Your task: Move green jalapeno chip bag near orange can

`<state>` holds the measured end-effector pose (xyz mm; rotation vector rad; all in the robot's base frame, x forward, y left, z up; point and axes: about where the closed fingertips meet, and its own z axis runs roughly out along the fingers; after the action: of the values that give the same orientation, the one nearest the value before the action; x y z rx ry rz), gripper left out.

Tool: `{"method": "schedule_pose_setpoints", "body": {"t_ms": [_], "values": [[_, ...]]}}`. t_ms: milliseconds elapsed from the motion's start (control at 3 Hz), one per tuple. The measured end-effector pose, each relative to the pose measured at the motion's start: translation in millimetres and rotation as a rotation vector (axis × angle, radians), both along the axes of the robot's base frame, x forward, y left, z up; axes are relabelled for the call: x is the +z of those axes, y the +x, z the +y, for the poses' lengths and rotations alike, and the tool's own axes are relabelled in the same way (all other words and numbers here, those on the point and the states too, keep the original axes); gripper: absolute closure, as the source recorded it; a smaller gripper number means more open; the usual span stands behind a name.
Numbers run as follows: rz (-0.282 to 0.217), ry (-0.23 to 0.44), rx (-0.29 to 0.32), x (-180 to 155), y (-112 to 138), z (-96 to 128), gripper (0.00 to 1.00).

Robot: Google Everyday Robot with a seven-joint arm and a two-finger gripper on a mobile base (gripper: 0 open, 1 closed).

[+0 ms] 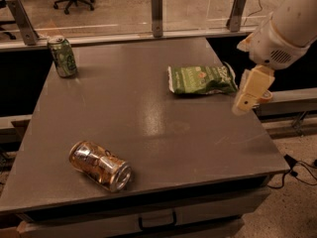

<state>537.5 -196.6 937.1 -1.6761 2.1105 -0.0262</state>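
Note:
The green jalapeno chip bag has an end (217, 78) that lies farthest from the green can, and my gripper will close on it.
The green jalapeno chip bag (200, 79) lies flat on the grey table (148, 113), at the far right. The orange can (100, 165) lies on its side near the front left, its silver top towards the front edge. My gripper (249, 97) hangs from the white arm at the right, above the table's right edge. It is just right of the bag and slightly nearer the front, and apart from the bag. It holds nothing that I can see.
A green can (63, 56) with pale markings stands upright at the far left corner. A glass barrier on metal posts (157, 6) runs behind the table. A drawer handle (157, 221) shows below the front edge. Cables (297, 165) lie on the floor at the right.

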Motion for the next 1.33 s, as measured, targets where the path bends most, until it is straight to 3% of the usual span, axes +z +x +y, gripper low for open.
{"method": "schedule_pose_setpoints", "body": {"t_ms": [333,667,1000,1333], "values": [[-0.045,0.068,0.005,-20.4,46.5,13.7,0.00],[-0.059,0.138,-0.022,-39.4,88.9,18.1,0.00],[-0.035,0.177,-0.063,-60.0,113.8,13.9,0.00],[0.006,0.196,-0.103,-77.3,125.9,7.2,0.17]]}}
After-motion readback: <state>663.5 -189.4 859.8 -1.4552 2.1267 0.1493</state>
